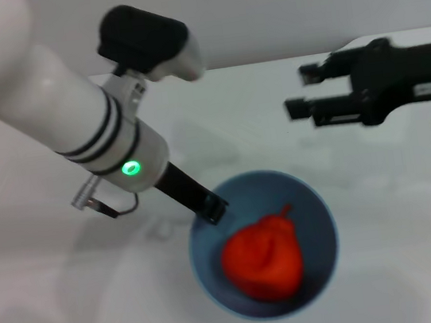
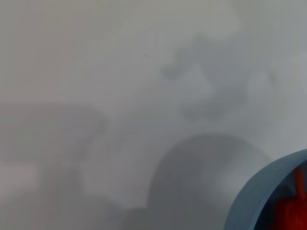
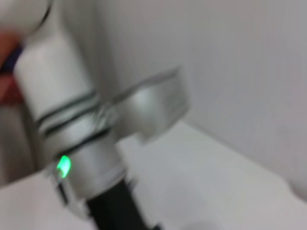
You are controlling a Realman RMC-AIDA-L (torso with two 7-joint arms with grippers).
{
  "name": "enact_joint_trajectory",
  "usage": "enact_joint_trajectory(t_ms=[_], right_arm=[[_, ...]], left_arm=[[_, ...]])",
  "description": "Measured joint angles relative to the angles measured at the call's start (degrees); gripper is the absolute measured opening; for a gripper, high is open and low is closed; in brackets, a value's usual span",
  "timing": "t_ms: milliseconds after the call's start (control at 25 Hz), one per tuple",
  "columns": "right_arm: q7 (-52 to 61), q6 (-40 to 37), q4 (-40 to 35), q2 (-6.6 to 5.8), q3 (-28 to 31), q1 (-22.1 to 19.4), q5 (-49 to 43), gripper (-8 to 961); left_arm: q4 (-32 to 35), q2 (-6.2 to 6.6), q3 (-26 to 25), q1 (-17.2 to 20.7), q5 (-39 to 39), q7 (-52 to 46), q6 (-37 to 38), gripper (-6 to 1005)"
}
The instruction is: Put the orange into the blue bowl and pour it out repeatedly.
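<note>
I need to let go of the blue bowl, red fruit inside, with my left gripper on the front white table [image 1: 298, 264], closer to the viewer than my right gripper.
The blue bowl [image 1: 315, 210] is held up in the air over the front centre of the white table. The orange [image 1: 263, 260] lies inside it, with a small stem nub pointing up. My left gripper [image 1: 211, 208] reaches down from the left and is shut on the bowl's far-left rim. The left wrist view shows a slice of the bowl's rim [image 2: 252, 194] with the orange [image 2: 289, 211] behind it. My right gripper [image 1: 300, 92] hovers open and empty over the table, behind and to the right of the bowl and well apart from it.
The white table [image 1: 68, 254] spreads below the bowl, and a pale wall runs behind it. The right wrist view shows my left arm [image 3: 72, 139] with its green light in front of that wall.
</note>
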Motion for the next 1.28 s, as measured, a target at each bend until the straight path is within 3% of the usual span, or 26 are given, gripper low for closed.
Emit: enact_joint_trajectory(t_ms=[280, 560, 800, 920, 1040, 1160, 1280], right_arm=[[-0.5, 0.2, 3.4, -0.12, 5.3, -2.1, 1.0, 585], [-1.5, 0.3, 5.6, -0.21, 6.6, -2.1, 1.7, 585], [-1.9, 0.3, 5.7, -0.19, 6.6, -2.0, 1.7, 585], [-2.0, 0.4, 6.1, -0.19, 6.6, -2.0, 1.7, 585], [-2.0, 0.4, 7.4, -0.2, 6.6, -2.0, 1.7, 585], [-2.0, 0.4, 9.2, -0.26, 6.7, -1.8, 1.7, 585], [-2.0, 1.2, 10.9, -0.32, 6.7, -1.6, 1.7, 585]], left_arm=[[-3.2, -0.29, 8.1, -1.4, -2.9, -0.4, -6.1, 0], [-4.1, -0.36, 10.7, -1.7, -3.7, -0.8, -8.3, -1], [-4.2, -0.42, 11.7, -1.8, -3.8, -2.7, -9.4, 55], [-3.3, -0.21, 10.4, -1.8, -3.8, -2.7, -9.5, 121], [-0.8, 0.14, 5.9, -1.0, -3.8, -2.2, -9.5, 187], [3.9, 0.4, -1.6, 2.2, -3.9, -0.9, -10.4, 253], [6.1, 0.45, -5.5, 4.9, -6.1, 0.8, -12.3, 376]])
